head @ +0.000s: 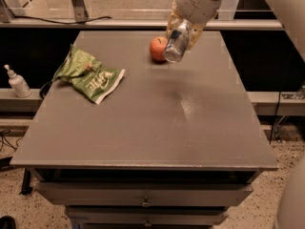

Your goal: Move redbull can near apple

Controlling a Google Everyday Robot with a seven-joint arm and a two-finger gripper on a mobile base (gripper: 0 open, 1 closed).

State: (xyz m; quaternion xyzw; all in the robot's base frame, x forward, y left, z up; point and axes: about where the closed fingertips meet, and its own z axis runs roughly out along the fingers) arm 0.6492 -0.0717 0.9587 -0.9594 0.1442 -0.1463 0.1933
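Next, I set the redbull can down with my gripper on the table [181,57] beside the apple, opposite the green snack bag.
The redbull can [177,43] is a slim silver can, held tilted in the air with its round end toward the camera. My gripper [183,30] is shut on the redbull can, above the far right part of the table. The apple [157,48] is round and red-orange and sits on the table just left of and behind the can, partly covered by it.
A crumpled green snack bag [88,74] lies on the left of the grey table [143,123]. A white pump bottle [18,82] stands on a ledge off the table's left edge. Drawers are below the table's front edge.
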